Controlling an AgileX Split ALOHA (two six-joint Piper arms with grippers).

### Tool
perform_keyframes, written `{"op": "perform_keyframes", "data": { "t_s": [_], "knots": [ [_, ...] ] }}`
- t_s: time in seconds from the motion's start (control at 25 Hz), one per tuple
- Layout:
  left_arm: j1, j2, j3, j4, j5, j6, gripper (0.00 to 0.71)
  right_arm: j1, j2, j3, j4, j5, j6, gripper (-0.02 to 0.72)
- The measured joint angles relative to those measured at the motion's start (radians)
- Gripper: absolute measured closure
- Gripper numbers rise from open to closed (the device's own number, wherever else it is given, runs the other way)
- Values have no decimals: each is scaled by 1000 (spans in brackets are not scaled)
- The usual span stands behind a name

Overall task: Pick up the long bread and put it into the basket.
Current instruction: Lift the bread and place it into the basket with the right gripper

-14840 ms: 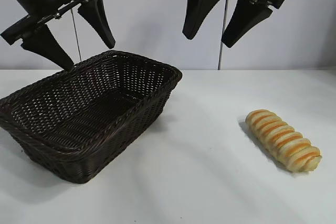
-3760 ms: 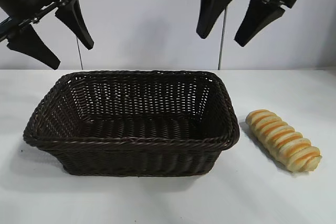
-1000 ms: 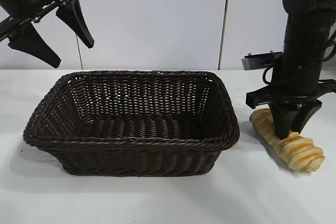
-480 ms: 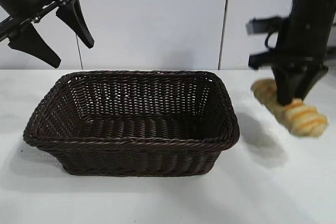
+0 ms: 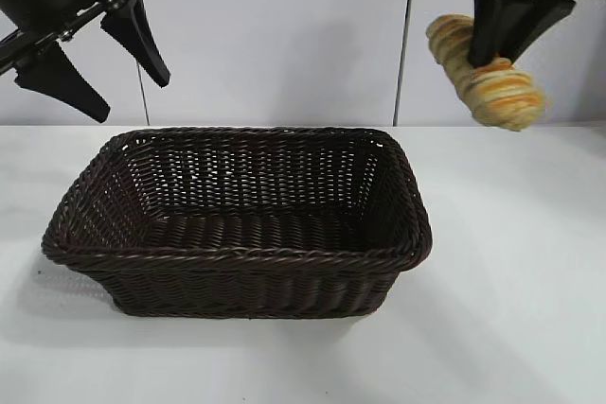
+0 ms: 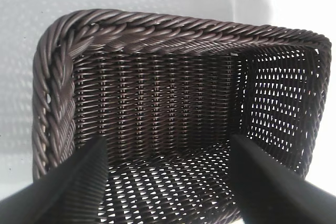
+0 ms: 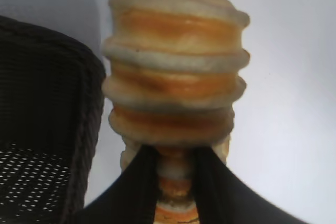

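Note:
The robot's right gripper will release the long bread around the middle of the basket's woven bottom (image 5: 280, 221), near the front side of the basket.
My right gripper (image 5: 500, 52) is shut on the long bread (image 5: 483, 75), a golden-tan ridged loaf with orange stripes, and holds it high in the air to the right of the basket (image 5: 237, 253). In the right wrist view the two black fingers (image 7: 139, 182) pinch the long bread (image 7: 176, 66) at its middle, with the basket's rim (image 7: 89, 103) beside it. The dark brown woven basket stands on the white table, and nothing lies in it. My left gripper (image 5: 95, 54) hangs open above the basket's left end; in its wrist view the left gripper (image 6: 168, 153) looks down into the basket (image 6: 157, 30).
The white table (image 5: 511, 290) runs to the right and front of the basket. A light wall with a thin vertical seam (image 5: 407, 35) stands behind.
My right gripper has lifted the long bread from the table to high above it and slightly toward the basket. The left arm has moved a little, and the basket has turned straight and shifted to the right.

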Motion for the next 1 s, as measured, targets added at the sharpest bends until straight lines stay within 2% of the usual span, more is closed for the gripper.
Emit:
{"op": "perform_keyframes", "data": {
  "t_s": [0.2, 0.4, 0.6, 0.88, 1.0],
  "knots": [
    [0, 0, 0, 0, 0, 0, 231, 118, 11, 0, 31, -60, -1, 535],
    [0, 0, 0, 0, 0, 2, 231, 206, 71, 0, 36, -124, -1, 535],
    [0, 0, 0, 0, 0, 7, 231, 226, 144, 0, 63, -183, -10, 535],
    [0, 0, 0, 0, 0, 8, 231, 226, 195, 0, 97, -196, -45, 535],
    [0, 0, 0, 0, 0, 8, 231, 226, 196, 0, 100, -197, -53, 508]
  ]
}}
